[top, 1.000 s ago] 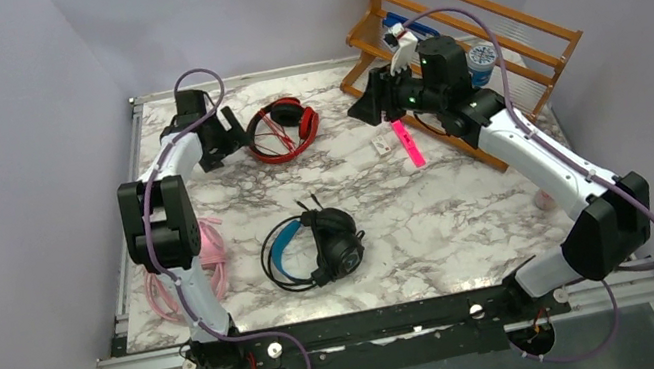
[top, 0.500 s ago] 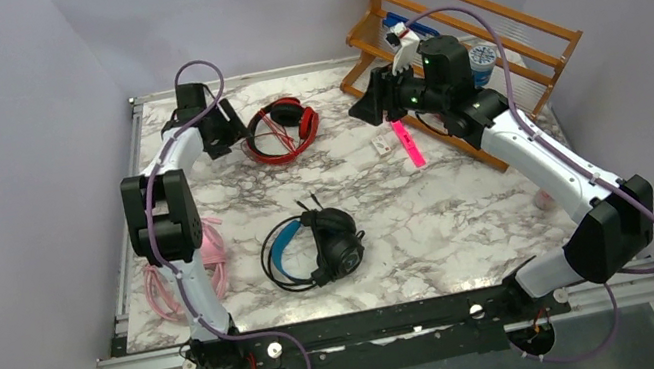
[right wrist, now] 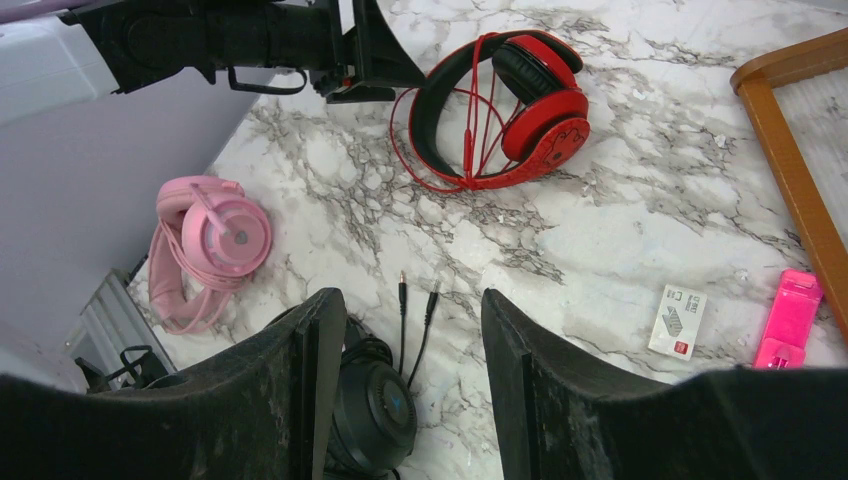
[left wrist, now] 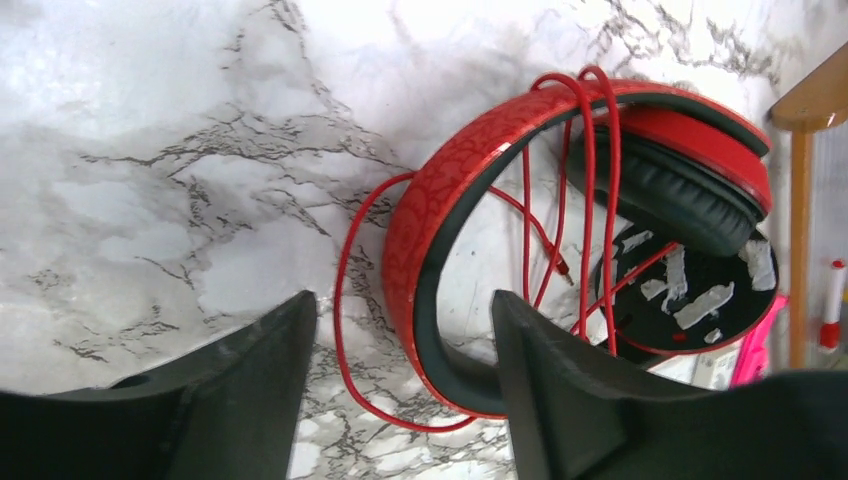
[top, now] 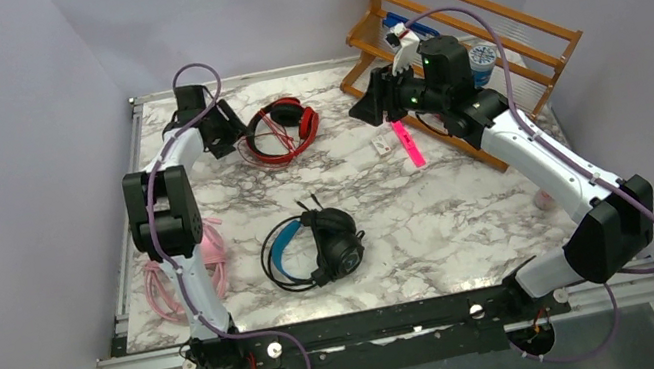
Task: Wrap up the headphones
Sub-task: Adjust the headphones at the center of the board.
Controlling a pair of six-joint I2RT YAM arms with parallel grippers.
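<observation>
Left fingers straddle red band and cable loop; I should back off, then pinch the cable loop alone [left wrist: 339, 300] beside the red band.
The red headphones [top: 283, 129] lie at the back of the marble table [top: 470, 210], their red cable looped loosely over the band and cups. My left gripper [top: 233, 136] is open just to their left. In the left wrist view its jaws [left wrist: 402, 302] straddle the red band [left wrist: 435, 215] and a cable loop without touching them. The black headphones with a blue band [top: 314, 248] lie mid-table. The pink headphones [top: 178, 272] lie at the left edge, partly hidden by my left arm. My right gripper [top: 364, 105] is open and empty, held above the table at the back right.
A wooden rack [top: 468, 28] leans at the back right with a blue-lidded container [top: 482, 59] in it. A pink clip [top: 408, 145] and a small white card [top: 383, 146] lie below my right gripper. Two black jack plugs [right wrist: 415, 295] lie by the black ear cup [right wrist: 375, 410].
My left gripper has shifted slightly back and right, closer to the red headphones. The right arm and all three headsets have not visibly moved.
</observation>
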